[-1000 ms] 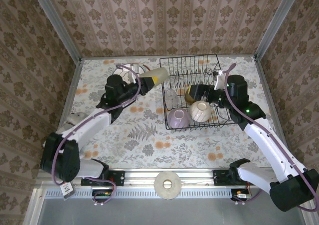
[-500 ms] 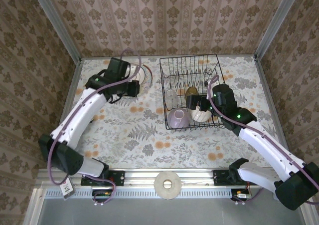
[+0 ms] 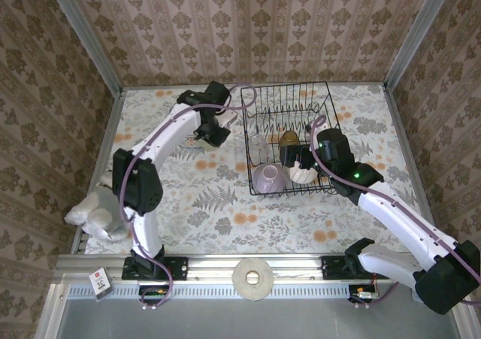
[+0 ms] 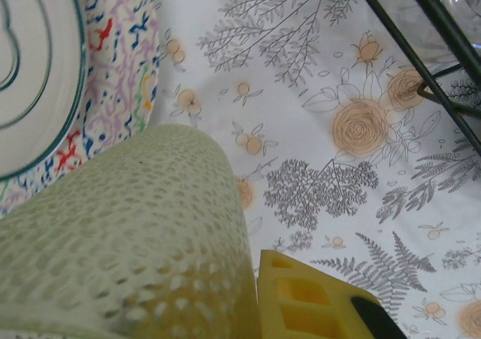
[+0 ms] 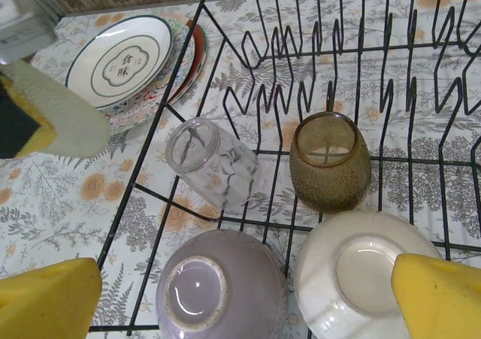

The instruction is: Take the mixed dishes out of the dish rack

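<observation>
Next, I let go of the pale green tumbler with my left gripper on the tablecloth [image 3: 224, 148] [image 4: 252, 158] between the plates and the black dish rack.
The black dish rack [image 3: 328, 112] holds an upturned lilac bowl [image 5: 222, 286], an upturned cream bowl [image 5: 361, 275], an amber cup [image 5: 329, 162] and a small clear glass [image 5: 210, 162] standing on end. My right gripper [image 5: 244, 309] hangs open above the two bowls and touches neither. Left of the rack lies a stack of plates [image 5: 128, 57], the green-ringed one on top. My left gripper [image 3: 204, 134] is shut on the pale green tumbler [image 4: 128, 241], tilted low over the table beside the plates. One of its yellow fingers [image 4: 316, 301] presses the tumbler's side.
A white plush dog [image 3: 98, 215] lies at the table's left edge near the left arm's base. A pale ring-shaped disc [image 3: 253, 277] rests on the front rail. The floral tablecloth [image 3: 225, 204] in front of the rack is bare. Walls enclose the table on three sides.
The left arm has carried the tumbler away from the rack's left side and down beside the plates. The right gripper dropped lower over the bowls, staying open.
</observation>
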Controlling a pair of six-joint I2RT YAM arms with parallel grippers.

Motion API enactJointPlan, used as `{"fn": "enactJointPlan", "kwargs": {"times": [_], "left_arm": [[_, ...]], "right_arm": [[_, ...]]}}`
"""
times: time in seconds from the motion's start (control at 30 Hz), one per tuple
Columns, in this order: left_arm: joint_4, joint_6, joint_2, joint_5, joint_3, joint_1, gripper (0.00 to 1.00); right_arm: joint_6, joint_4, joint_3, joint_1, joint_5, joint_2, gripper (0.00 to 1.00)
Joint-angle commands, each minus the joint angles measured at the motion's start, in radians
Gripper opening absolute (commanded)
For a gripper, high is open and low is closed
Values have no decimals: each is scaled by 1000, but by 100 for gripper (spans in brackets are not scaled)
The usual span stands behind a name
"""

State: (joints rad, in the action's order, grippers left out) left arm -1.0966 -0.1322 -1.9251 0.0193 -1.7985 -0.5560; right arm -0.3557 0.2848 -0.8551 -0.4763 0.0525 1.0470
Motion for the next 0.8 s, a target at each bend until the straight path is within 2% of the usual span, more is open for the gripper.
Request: {"fn": "enactJointPlan", "kwargs": {"times": [0.0,0.27,0.73,0.77], "left_arm": [[-18,-136,-55,-43,-79,-7,0],[-31,-239,-178,-91,-149,-7,0],[-25,-249,-235,-90,-133,-24,0],[-25,-245,-236,-92,-130,-25,2]], "right_arm": [[24,-39,20,-8,19,7,100],[29,-42,22,-12,30,12,100],[32,-45,21,-16,38,26,100],[32,-46,21,-16,38,28,100]]}}
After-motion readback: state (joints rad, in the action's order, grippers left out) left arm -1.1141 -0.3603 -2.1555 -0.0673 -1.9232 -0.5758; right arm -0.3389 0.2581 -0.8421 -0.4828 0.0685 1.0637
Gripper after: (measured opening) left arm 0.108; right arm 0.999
